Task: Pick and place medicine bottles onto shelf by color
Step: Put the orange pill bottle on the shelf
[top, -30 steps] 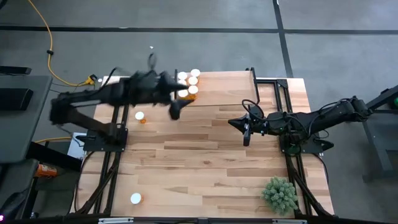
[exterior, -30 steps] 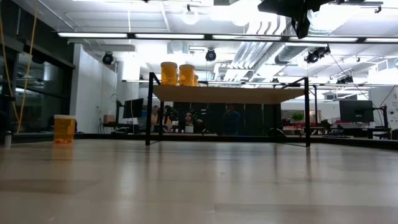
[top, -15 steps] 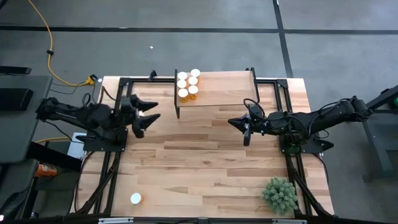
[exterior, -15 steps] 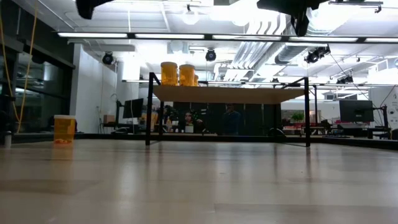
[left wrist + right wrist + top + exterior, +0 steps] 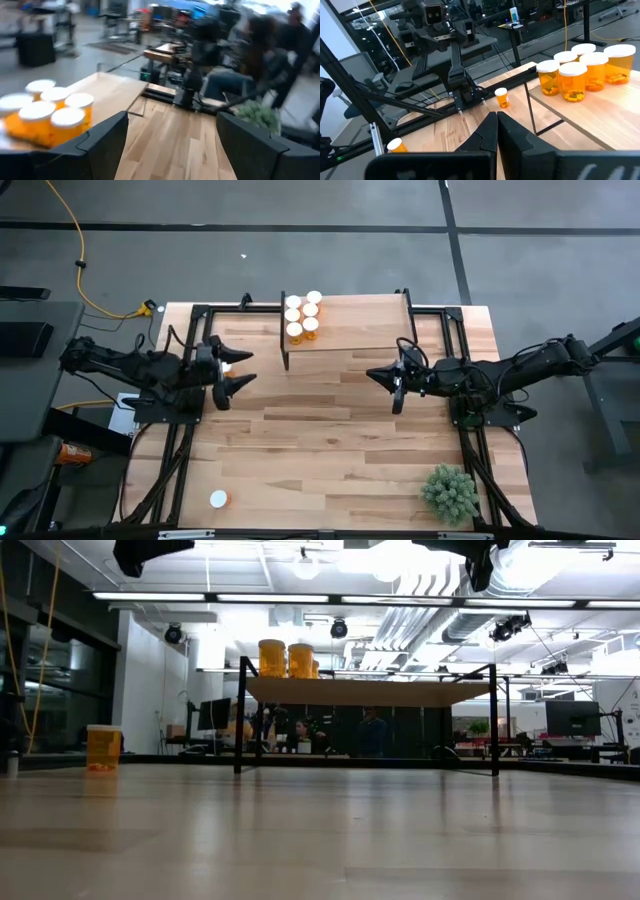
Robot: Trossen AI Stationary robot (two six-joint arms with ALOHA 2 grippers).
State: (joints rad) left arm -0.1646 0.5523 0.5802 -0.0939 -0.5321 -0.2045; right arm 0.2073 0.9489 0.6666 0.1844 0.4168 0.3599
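Next, my left gripper needs to grab the white cap (image 5: 227, 367) of the orange bottle directly below it, the one standing on the table nearest the shelf.
Several orange bottles with white caps (image 5: 302, 314) stand upright at the left end of the light-wood shelf (image 5: 360, 325), and also show in the left wrist view (image 5: 50, 116). One bottle (image 5: 502, 97) stands on the table to the left of the shelf; in the high view my left gripper covers it. Another bottle (image 5: 218, 499) stands near the table's near left corner. My left gripper (image 5: 245, 367) is open and empty, high above the table. My right gripper (image 5: 396, 385) is shut and empty, raised off the shelf's near right corner.
A green bushy plant (image 5: 450, 492) stands at the near right corner. The shelf's thin black legs (image 5: 240, 715) stand on the far half of the table. The middle and near part of the plank tabletop (image 5: 330, 450) lies bare. People sit in the room beyond.
My left gripper has drawn back from the shelf's near left corner toward the table's left edge and now hangs above the lone bottle to the left of the shelf. The bottles have not moved.
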